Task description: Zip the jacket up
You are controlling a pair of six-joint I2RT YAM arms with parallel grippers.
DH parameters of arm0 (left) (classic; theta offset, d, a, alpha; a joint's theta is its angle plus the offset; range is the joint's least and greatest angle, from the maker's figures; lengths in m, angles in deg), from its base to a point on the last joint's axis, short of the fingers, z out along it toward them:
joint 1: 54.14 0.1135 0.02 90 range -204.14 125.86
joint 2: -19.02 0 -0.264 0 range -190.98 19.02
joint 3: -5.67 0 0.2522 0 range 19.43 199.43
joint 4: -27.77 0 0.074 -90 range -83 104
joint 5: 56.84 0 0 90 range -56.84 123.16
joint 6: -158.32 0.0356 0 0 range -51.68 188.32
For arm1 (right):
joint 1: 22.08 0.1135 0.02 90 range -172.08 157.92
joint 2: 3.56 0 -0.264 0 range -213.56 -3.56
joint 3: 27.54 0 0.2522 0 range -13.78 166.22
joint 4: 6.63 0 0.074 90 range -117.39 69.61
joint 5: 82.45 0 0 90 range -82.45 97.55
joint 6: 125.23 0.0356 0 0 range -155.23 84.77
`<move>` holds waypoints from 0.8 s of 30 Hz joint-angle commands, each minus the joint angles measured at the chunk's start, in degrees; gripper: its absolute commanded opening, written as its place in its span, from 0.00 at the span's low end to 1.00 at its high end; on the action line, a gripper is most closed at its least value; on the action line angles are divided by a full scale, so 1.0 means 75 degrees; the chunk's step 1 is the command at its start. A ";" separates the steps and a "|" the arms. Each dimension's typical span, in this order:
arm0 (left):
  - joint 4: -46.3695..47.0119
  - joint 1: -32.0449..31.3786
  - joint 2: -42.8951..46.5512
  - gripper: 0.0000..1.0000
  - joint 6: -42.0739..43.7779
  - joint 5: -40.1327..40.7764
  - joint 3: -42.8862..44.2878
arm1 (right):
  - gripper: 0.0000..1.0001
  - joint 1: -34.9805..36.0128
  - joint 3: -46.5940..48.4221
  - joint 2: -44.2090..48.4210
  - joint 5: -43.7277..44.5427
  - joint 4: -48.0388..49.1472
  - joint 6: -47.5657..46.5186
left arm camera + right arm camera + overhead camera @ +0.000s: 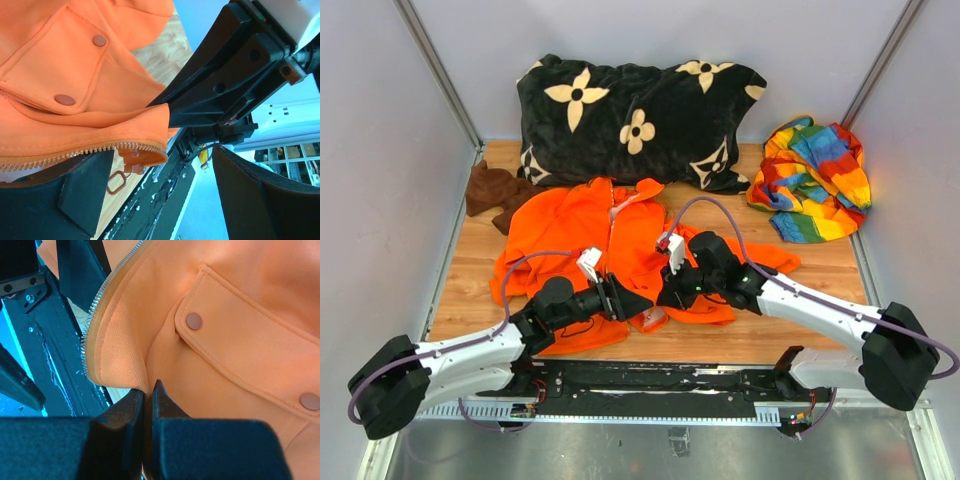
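The robot's right gripper pinches the cloth back from the zipper teeth, so the left gripper will hold the jacket's edge while the right gripper takes the teeth's bottom end (94, 378).
The orange jacket (590, 235) lies open on the wooden table, collar to the back. My right gripper (672, 292) is shut on the jacket's bottom hem corner; in the right wrist view its fingertips (148, 390) pinch the orange cloth beside the zipper teeth (94, 330), below a snap pocket flap (240, 355). My left gripper (625, 300) is open right beside it. In the left wrist view (160, 165) its jaws stand wide apart, with the hem's zipper teeth (75, 154) lying over the left finger (65, 200). The slider (131, 159) and pull ring (116, 182) hang at the hem corner.
A black pillow with cream flowers (640, 120) lies at the back. A rainbow-striped cloth (815, 180) is at the back right, a dark brown cloth (495, 190) at the back left. Bare table (820, 320) shows at the right; a black rail (650, 385) runs along the near edge.
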 commanded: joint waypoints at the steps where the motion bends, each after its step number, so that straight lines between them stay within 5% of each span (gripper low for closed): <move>1: 0.0280 -0.0184 -0.0187 0.83 0.0253 0.0266 0.0101 | 0.01 -0.0067 0.0439 -0.0149 0.0211 -0.0303 0.0381; 16: 0.0256 -0.0373 -0.1120 0.67 0.0900 0.1216 0.0598 | 0.01 -0.0156 0.0913 -0.0708 0.0252 -0.0608 0.0879; 21: 0.0173 -0.0373 -0.1130 0.49 0.1031 0.1377 0.0655 | 0.03 -0.0232 0.0827 -0.0601 0.0217 -0.0619 0.0824; 24: -0.0217 -0.0373 -0.0962 0.29 0.0966 0.1581 0.0734 | 0.05 -0.0339 0.0713 -0.0462 0.0173 -0.0600 0.0662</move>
